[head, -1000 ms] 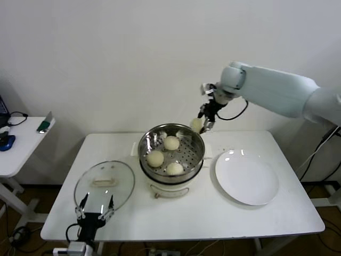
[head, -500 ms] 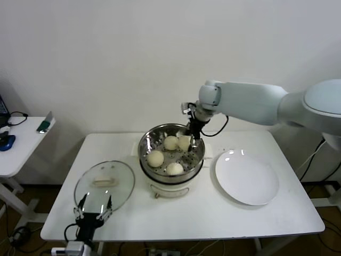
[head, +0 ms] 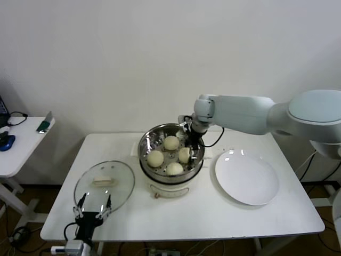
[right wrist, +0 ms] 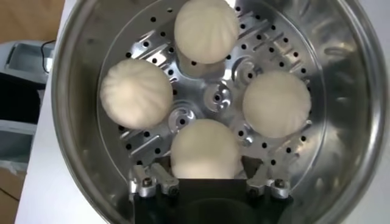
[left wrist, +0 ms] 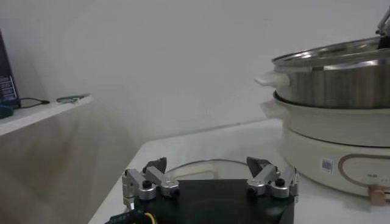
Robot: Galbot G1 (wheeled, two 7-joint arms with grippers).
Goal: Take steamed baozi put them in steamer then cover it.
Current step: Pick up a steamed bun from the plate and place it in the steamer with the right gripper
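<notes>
Next, my left gripper goes to the raised bar of the glass lid's handle (head: 103,182) (left wrist: 197,175) and closes there, ready to cover the steamer.
The steamer (head: 169,180) stands mid-table, a shiny steel pot on a white base. Several cream-white baozi lie on its perforated tray: one at the back (head: 171,142), one on the left (head: 155,158), one in front (head: 174,168) and one on the right (head: 184,154). My right gripper (head: 191,142) reaches inside the pot at its right rim. It is open, with its fingers standing apart on either side of the right-hand baozi (right wrist: 204,149), which rests on the tray. My left gripper (head: 94,209) waits open at the table's front left, at the near edge of the glass lid (head: 104,184).
An empty white plate (head: 246,178) lies to the right of the steamer. The lid lies flat on the table with its handle up. A small side table (head: 21,144) with a few items stands off to the left. The wall is close behind.
My right arm swung left and down from behind the rim into the pot with a baozi. Its jaws have opened and that baozi now lies on the tray. The left arm has barely moved.
</notes>
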